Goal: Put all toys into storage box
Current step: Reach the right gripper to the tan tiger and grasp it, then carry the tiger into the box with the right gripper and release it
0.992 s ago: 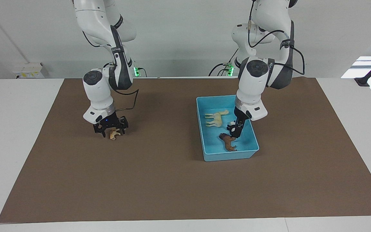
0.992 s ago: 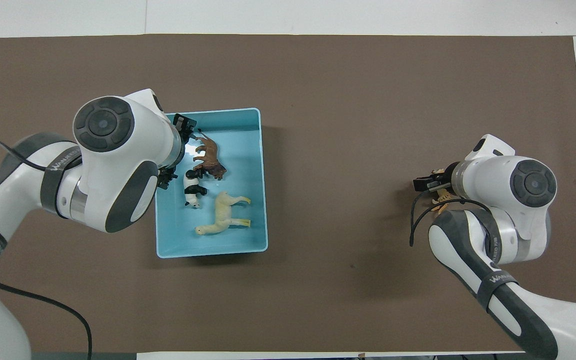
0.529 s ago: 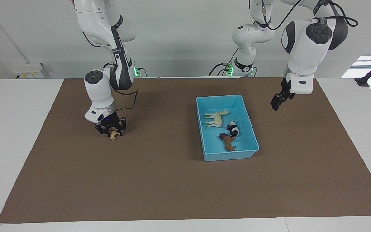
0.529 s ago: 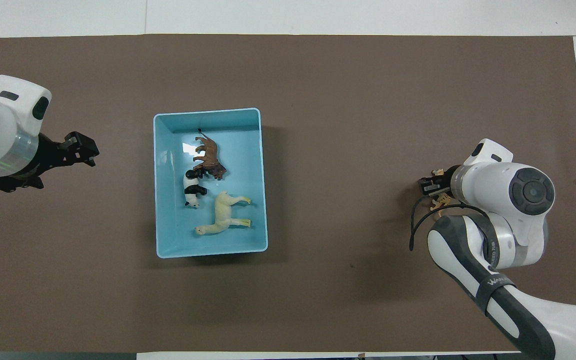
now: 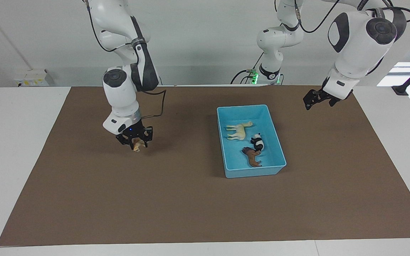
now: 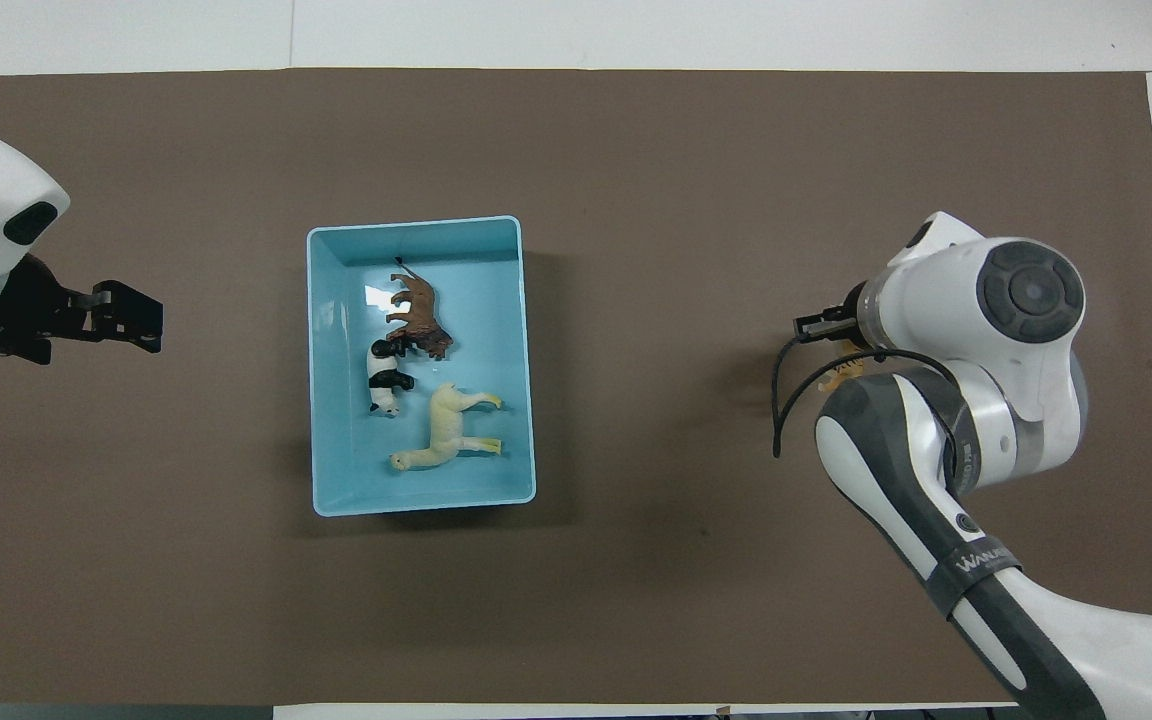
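Observation:
The tiger will go down in the box (image 6: 424,372) between the brown lion and the cream horse, set there by my right gripper.
The light blue storage box (image 5: 242,106) (image 6: 416,222) sits on the mat with three toys lying in it. They are a cream horse (image 5: 238,130) (image 6: 441,432), a panda (image 5: 258,142) (image 6: 386,378) and a brown lion (image 5: 252,157) (image 6: 420,315). My right gripper (image 5: 135,139) is shut on the orange-tan tiger (image 5: 138,144) (image 6: 842,374) and holds it just above the mat, toward the right arm's end. My left gripper (image 5: 313,100) (image 6: 131,322) hangs open and holds nothing, raised over the mat beside the box at the left arm's end.
A brown mat (image 5: 190,199) covers most of the white table (image 5: 16,142). The right arm's elbow and cable hang over the tiger in the overhead view.
My right gripper closed on the tiger, lifted it off the mat and shifted toward the box. My left arm rose out of the box and drew back to its own end.

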Tool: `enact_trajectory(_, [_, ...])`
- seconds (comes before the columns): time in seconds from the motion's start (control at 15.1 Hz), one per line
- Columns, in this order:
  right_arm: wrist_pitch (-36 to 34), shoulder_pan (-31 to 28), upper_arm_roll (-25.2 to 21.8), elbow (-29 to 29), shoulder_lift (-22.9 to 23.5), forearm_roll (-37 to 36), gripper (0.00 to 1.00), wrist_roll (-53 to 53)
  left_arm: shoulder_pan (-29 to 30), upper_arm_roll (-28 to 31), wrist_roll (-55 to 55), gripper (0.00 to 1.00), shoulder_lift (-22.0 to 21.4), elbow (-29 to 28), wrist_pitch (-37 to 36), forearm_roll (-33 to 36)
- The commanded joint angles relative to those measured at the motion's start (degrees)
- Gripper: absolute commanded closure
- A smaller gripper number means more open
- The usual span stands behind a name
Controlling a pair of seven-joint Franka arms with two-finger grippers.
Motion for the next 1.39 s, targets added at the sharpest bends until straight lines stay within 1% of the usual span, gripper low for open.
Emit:
enact_trajectory(0.0, [-11.86,7.99,0.16,21.48,9.16,1.69,1.0,12.86,-5.79,8.95,1.43,0.0,2.17,3.45,-4.19,-5.11])
enact_trajectory(0.13, [-14.43,12.57,0.16,28.54,12.16,3.88,1.0,19.12,-5.88,8.35,1.34,0.0,2.17,3.35,-3.76,-5.04])
enact_trajectory(0.2, [-15.83,15.03,0.08,31.7,14.17,3.89,1.0,21.41,-5.88,6.95,0.82,0.0,2.26,3.61,-4.19,-4.95])
enact_trajectory(0.33, [-16.29,21.09,-0.45,38.91,21.45,2.67,1.0,28.86,-5.79,6.85,1.51,0.0,2.17,3.62,-4.28,-4.95])
enact_trajectory(0.4, [-14.72,23.21,-0.45,39.81,24.1,1.18,1.0,31.34,-5.79,6.76,1.61,0.0,1.3,3.27,-5.41,-4.95])
enact_trajectory(0.46, [-12.61,24.44,-0.19,39.82,25.34,0.04,1.0,32.93,-5.79,6.5,1.87,0.0,-0.62,2.48,-6.56,-5.04])
enact_trajectory(0.6, [-10.75,26.3,-0.01,39.73,27.54,0.29,1.0,35.48,-5.53,6.85,3.44,0.0,-0.91,1.59,-5.79,-4.95])
enact_trajectory(0.66, [-8.57,27.52,-0.01,39.64,27.99,0.46,1.0,36.89,-5.61,6.94,5.54,0.0,-0.73,1.59,-2.99,-4.95])
enact_trajectory(0.73, [-7.33,28.93,0.07,39.3,28.08,0.55,1.0,38.29,-5.61,6.94,6.87,0.0,-0.82,1.59,-2.35,-4.95])
enact_trajectory(0.79, [-7.67,29.29,0.07,39.21,27.9,0.64,1.0,39.09,-5.61,7.2,7.4,0.0,-0.82,1.77,-4.44,-4.95])
enact_trajectory(0.86, [-7.58,29.64,-0.01,38.86,27.82,0.12,0.01,39.36,-5.61,7.11,7.32,0.0,-1.25,1.42,-6.11,-4.95])
enact_trajectory(1.19, [-12.06,29.99,-0.45,39.29,27.2,-0.15,0.0,44.1,-5.44,7.11,7.58,0.0,-3.63,0.54,-5.16,-4.86])
enact_trajectory(1.32, [-12.33,27.9,-1.5,38.77,24.67,-1.02,0.0,43.59,-5.35,6.77,8.29,0.0,-3.98,0.54,-4.9,-4.77])
